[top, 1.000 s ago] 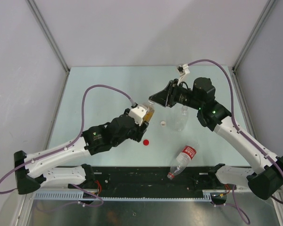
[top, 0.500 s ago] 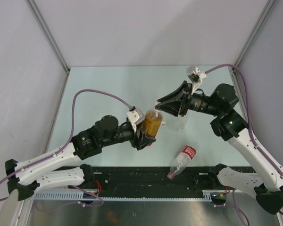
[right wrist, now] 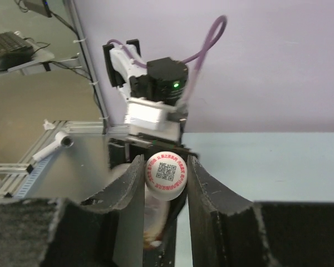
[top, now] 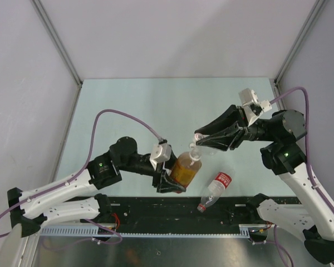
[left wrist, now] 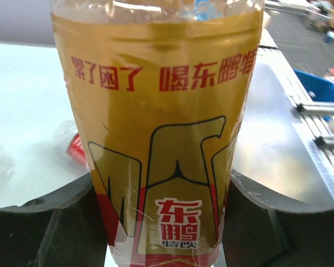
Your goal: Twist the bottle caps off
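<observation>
I will let go of the white cap with my right gripper on the bare table (top: 175, 144) between its fingers and my left gripper.
My left gripper (top: 174, 179) is shut on the short amber bottle (top: 185, 168) with the red-yellow label and holds it tilted above the table; the bottle fills the left wrist view (left wrist: 161, 128) between the gripper's (left wrist: 167, 233) dark fingers. My right gripper (top: 198, 139) is shut on that bottle's white cap (right wrist: 167, 176), which has a printed code on top and sits between the two fingers of the gripper (right wrist: 166, 173). The clear bottle with the red-white label (top: 216, 189) lies uncapped near the front edge. The clear unlabelled bottle (top: 210, 148) is mostly hidden behind my right gripper. The red cap is hidden.
A black rail (top: 172, 208) runs along the near edge of the pale green table (top: 128, 105). Grey walls and metal corner posts (top: 58, 44) close in the left, back and right sides.
My left arm has carried the amber bottle right and toward the near edge and tilted it. My right gripper has followed up and right and pulled its white cap off.
</observation>
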Controlling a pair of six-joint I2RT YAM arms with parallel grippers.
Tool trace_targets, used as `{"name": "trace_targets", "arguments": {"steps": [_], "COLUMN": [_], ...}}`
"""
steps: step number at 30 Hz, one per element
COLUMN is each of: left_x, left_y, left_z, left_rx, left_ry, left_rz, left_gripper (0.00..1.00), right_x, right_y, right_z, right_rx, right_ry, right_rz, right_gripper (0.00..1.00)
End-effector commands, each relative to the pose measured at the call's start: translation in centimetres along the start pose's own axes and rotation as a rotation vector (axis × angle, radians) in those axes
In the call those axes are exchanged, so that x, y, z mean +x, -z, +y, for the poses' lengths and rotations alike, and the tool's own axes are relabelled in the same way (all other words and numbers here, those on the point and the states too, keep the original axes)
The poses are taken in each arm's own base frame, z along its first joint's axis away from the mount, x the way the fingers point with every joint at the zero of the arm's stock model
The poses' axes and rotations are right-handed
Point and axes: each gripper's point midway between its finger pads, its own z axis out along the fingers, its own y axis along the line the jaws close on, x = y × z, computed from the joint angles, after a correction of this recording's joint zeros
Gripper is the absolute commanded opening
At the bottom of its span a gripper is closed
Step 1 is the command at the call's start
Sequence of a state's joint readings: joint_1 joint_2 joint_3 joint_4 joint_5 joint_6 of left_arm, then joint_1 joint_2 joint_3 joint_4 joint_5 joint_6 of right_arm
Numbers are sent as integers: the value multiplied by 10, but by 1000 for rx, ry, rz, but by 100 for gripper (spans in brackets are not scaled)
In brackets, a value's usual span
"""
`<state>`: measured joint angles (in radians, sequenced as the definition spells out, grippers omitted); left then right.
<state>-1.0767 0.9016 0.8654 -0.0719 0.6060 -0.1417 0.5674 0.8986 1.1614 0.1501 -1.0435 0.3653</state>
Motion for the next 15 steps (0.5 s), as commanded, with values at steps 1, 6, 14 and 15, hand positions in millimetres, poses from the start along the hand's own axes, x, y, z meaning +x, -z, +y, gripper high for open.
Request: {"name": "trace_targets", "arguments": {"steps": [1, 6, 14, 15], "left_x": [-10, -4, -4, -4], "left_y": [5, 3, 3, 2], "left_z": [-46, -47, -31, -23], "left_rx": [259, 283, 180, 135], "left_ry": [-114, -96, -95, -92], "left_rz": [-46, -37, -57, -63], "left_gripper": [0, 0, 0, 0], "right_x": [-19, -27, -24, -21], "right_y": [2, 2, 3, 4], "right_z": [-3, 1, -18, -23], "right_rx": [11, -3, 87, 110], "right_ry": [85, 103, 72, 62], "right_rz": [-55, -79, -86, -80], "right_gripper": [0, 0, 0, 0]}}
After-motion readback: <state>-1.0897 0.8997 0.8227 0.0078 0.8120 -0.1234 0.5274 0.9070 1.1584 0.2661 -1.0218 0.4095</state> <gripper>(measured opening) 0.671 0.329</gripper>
